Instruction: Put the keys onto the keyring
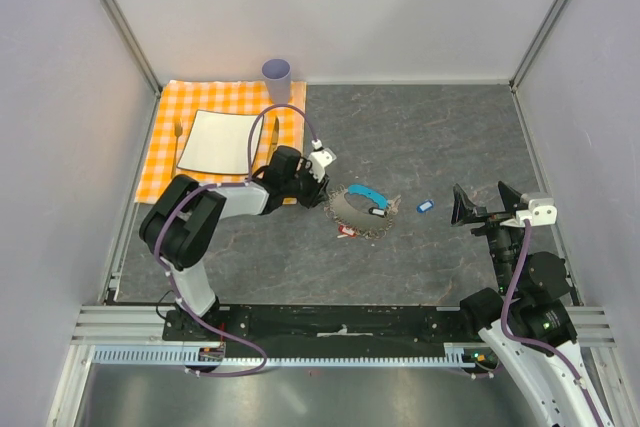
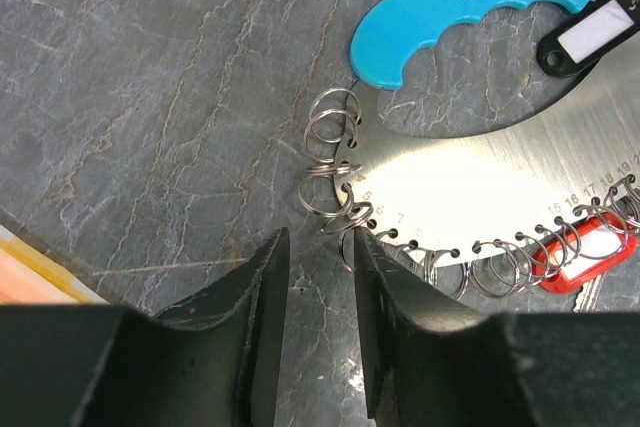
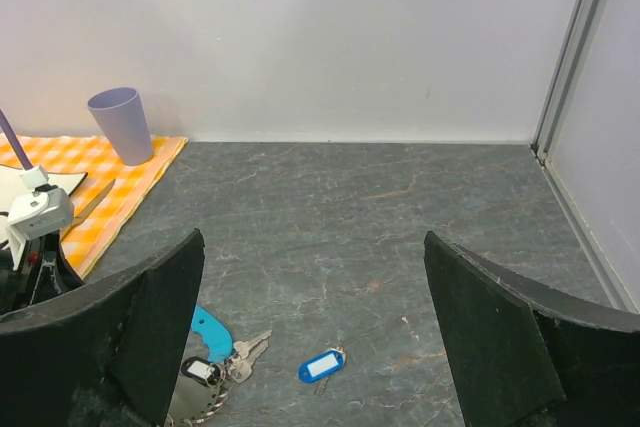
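Next, my right gripper goes to the loose key's blue tag [image 1: 426,206] [image 3: 324,364] and closes there, because this key still lies apart from the keyring.
The keyring [image 1: 358,212] lies mid-table: a silver half-round metal plate [image 2: 480,172] with numbered holes, small split rings [image 2: 330,162] along its rim and a cyan plastic handle [image 2: 470,2]. A red-tagged key [image 2: 585,257] and a black tag [image 2: 590,32] hang on it, with two silver keys [image 3: 243,351] beside the handle. One blue-tagged key [image 1: 425,206] [image 3: 322,365] lies loose to the right. My left gripper [image 1: 322,179] [image 2: 320,242] is low at the plate's left rim, jaws apart and empty, one finger [image 2: 375,277] touching a ring. My right gripper [image 1: 480,205] [image 3: 312,247] hangs wide open, right of the blue-tagged key.
An orange checked cloth [image 1: 165,152] at back left carries a white plate [image 1: 220,140], a fork [image 1: 178,137] and a knife [image 1: 275,137]. A lilac cup [image 1: 277,77] stands at its far corner. Grey walls close in the table on three sides.
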Available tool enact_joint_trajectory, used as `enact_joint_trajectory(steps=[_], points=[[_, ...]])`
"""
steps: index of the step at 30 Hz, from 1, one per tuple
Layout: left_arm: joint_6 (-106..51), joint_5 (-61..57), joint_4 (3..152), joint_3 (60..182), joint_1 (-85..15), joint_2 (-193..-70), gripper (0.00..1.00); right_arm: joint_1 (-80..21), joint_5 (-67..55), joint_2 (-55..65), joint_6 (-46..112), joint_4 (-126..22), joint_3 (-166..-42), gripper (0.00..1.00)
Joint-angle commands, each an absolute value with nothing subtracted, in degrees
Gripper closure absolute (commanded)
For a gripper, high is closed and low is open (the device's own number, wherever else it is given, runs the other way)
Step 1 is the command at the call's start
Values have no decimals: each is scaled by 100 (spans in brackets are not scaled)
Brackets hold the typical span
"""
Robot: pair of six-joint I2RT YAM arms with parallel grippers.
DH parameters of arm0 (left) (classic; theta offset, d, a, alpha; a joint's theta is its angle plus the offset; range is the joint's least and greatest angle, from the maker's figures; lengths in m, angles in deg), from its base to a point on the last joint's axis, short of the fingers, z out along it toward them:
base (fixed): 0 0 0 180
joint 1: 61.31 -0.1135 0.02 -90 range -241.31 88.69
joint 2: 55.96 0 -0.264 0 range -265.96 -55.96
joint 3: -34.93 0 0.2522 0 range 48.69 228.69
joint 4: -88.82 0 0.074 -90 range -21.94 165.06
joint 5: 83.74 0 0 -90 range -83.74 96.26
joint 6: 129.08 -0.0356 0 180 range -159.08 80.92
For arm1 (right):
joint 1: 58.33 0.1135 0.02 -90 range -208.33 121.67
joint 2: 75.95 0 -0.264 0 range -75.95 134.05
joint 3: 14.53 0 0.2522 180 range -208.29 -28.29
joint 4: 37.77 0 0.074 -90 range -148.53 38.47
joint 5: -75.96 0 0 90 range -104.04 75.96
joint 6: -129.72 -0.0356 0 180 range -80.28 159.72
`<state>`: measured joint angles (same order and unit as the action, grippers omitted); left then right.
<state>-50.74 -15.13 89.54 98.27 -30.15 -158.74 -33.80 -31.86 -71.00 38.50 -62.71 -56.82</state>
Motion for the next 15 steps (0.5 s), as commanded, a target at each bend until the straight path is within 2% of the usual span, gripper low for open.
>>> enact_joint_trajectory(steps=[1, 6, 15], points=[[-5446, -1774, 9079, 10090, -2993, -15993, 60, -3346, -3153, -7050, 3910, -6076, -5659, 2], [-5525, -1774, 9000, 10212, -2984, -16064, 57, -3355, -3127, -7042, 3910, -6058, -5650, 2], [-5569, -1923, 8824, 10406, -2967, -16266, 59, -3355, -3127, -7042, 3910, -6067, -5650, 2]])
